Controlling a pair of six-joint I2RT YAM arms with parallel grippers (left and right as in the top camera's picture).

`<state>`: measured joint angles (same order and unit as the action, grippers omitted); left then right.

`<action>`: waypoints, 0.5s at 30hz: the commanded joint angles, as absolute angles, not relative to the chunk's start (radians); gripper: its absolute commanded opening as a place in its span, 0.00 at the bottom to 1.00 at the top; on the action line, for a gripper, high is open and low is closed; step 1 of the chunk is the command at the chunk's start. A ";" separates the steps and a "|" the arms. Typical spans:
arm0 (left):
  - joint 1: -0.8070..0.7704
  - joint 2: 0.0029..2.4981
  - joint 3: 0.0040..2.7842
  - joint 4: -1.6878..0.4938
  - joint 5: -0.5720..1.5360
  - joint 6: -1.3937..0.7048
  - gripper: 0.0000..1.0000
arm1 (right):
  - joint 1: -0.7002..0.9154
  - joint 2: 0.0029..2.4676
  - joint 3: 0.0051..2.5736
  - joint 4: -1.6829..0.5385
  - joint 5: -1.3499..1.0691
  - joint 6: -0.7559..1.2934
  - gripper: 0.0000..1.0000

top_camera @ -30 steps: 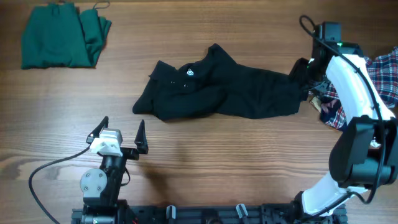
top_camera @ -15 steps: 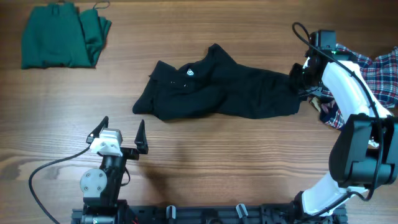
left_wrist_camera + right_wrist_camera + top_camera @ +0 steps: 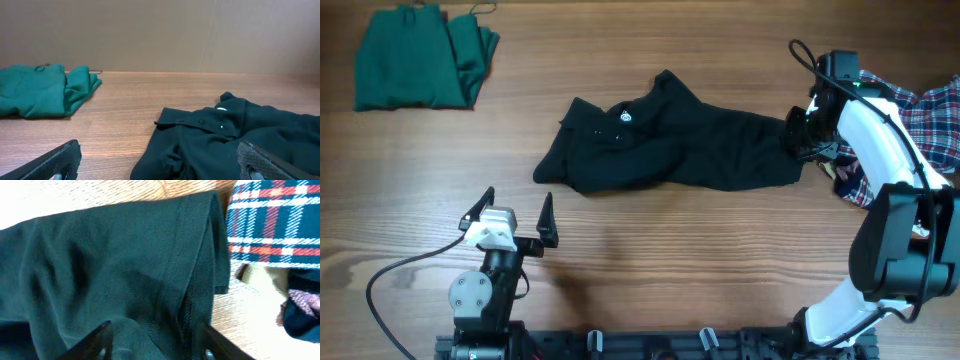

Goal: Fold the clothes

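The black shirt is crumpled from collar to hem, so next I pinch and lift the hem end [image 3: 775, 162] with my right gripper before my left gripper takes the opposite end.
The clothes lie apart on the wooden table. A black collared shirt [image 3: 670, 145] with a small white logo lies crumpled at the centre. My right gripper [image 3: 798, 135] is down on its right end. In the right wrist view its jaws [image 3: 152, 342] stand apart over the shirt's stitched hem [image 3: 200, 255], with fabric bunched between them. A green garment [image 3: 420, 55] lies folded at the far left. A plaid shirt [image 3: 920, 120] lies at the right edge, partly under the right arm. My left gripper [image 3: 517, 205] stands open near the front, clear of the black shirt [image 3: 240, 135].
The right arm's white links [image 3: 885, 150] reach over the plaid shirt [image 3: 275, 220]. A black cable [image 3: 400, 275] runs from the left arm's base along the front left. The green garment [image 3: 40, 90] shows far left in the left wrist view, before a plain wall.
My right gripper has shifted left and down onto the right end of the black shirt. The left arm and the garments have not moved.
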<state>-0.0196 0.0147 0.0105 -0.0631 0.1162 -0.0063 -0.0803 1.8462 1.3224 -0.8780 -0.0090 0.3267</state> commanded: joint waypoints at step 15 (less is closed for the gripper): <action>-0.024 0.008 0.006 -0.068 0.106 -0.016 1.00 | -0.076 1.861 1.203 -0.829 -0.050 0.314 0.04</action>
<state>-0.0196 0.0147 0.0105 -0.0631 0.1162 -0.0063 -0.0803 1.8469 1.2217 -0.8486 -0.0330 0.3145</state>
